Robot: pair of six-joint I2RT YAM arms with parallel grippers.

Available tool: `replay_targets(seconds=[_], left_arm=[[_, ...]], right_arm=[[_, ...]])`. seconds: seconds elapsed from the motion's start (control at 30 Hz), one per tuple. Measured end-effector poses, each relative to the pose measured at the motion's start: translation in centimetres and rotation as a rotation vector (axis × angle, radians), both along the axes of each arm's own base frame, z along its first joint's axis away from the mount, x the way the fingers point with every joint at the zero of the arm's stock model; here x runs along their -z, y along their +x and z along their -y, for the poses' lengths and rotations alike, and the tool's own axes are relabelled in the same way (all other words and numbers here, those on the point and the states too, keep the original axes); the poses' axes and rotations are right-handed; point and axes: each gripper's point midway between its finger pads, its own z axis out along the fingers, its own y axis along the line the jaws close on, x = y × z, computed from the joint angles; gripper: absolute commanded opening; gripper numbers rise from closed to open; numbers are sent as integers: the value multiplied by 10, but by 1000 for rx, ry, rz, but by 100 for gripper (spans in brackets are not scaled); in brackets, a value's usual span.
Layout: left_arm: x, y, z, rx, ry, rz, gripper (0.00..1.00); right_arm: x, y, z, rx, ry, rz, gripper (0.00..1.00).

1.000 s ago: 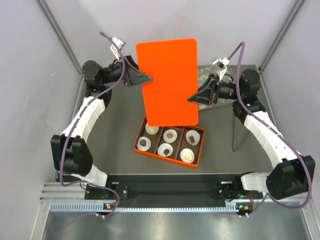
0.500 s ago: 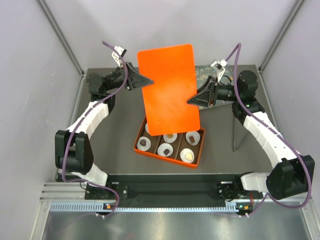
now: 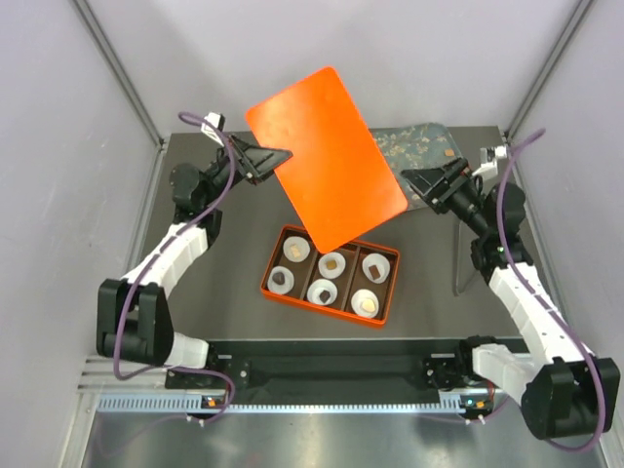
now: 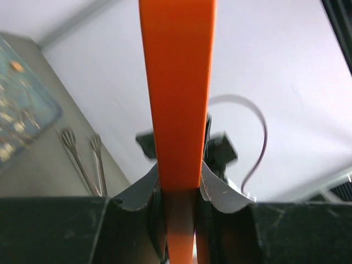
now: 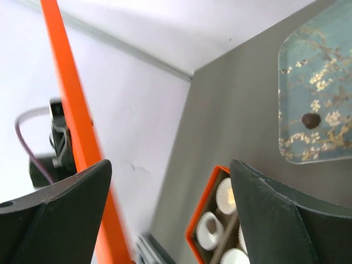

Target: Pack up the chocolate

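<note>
The left gripper holds the lid's long edge, crooked to the box, so the right gripper needs to grab one short edge [image 3: 369, 227] before the left gripper grabs the other.
The orange box lid [image 3: 327, 156] hangs tilted in the air above the orange box [image 3: 275, 261], and my left gripper [image 3: 271, 156] is shut on its left edge. The left wrist view shows that lid [image 4: 176, 82] edge-on, clamped between the fingers of the left gripper [image 4: 179, 179]. My right gripper [image 3: 421, 181] stands open to the right of the lid, apart from it, and the right wrist view shows the right gripper [image 5: 170, 170] with nothing between its fingers. Chocolate pieces [image 3: 331, 261] sit in white paper cups in the box. One dark piece [image 5: 311, 120] lies on the blossom tray [image 5: 330, 77].
The blossom tray [image 3: 414, 146] lies at the back right of the table. Metal tongs [image 4: 82, 159] lie beside it. The tongs lie at the right, next to my right arm. Grey walls close in both sides.
My right gripper has opened, let go of the lid and pulled back to the right. The left gripper shut on the lid, which has swung to a steeper tilt.
</note>
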Motion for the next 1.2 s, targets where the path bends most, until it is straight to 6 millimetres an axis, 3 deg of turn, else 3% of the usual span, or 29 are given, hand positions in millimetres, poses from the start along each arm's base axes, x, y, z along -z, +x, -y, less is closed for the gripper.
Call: replay_targets(seconds=[0.13, 0.23, 0.43, 0.57, 0.67, 0.7, 0.73, 0.8, 0.9, 0.93, 1.03, 1.2], left_arm=[[-4, 9, -15, -167, -47, -23, 0], [0, 19, -21, -261, -89, -53, 0], [22, 29, -6, -333, -114, -143, 0], [24, 26, 8, -336, -117, -152, 0], [26, 23, 16, -339, -114, -150, 0], [27, 22, 18, -340, -112, -151, 0], [30, 22, 19, -342, -107, -153, 0], [37, 22, 20, -346, -88, -166, 1], [53, 17, 19, -356, -36, -194, 23], [60, 13, 17, -359, -15, -206, 37], [71, -6, 16, -338, 60, -218, 54], [87, -35, 9, -312, 241, -206, 61]], right_arm=[[22, -3, 13, 115, 118, -75, 87], [26, -7, 16, 171, 177, -73, 88], [-1, -21, -10, 124, 237, 47, 90], [-9, -24, -34, 57, 259, 92, 88], [-4, -24, -46, 27, 258, 93, 76], [-3, -24, -49, 22, 260, 96, 66], [-1, -25, -49, 20, 262, 99, 45], [6, -26, -48, 28, 262, 105, 30], [23, -34, -46, 20, 269, 91, 0], [24, -37, -44, 13, 272, 90, 0], [24, -49, -40, -42, 251, 110, 0], [22, -64, -17, -94, 187, 167, 0]])
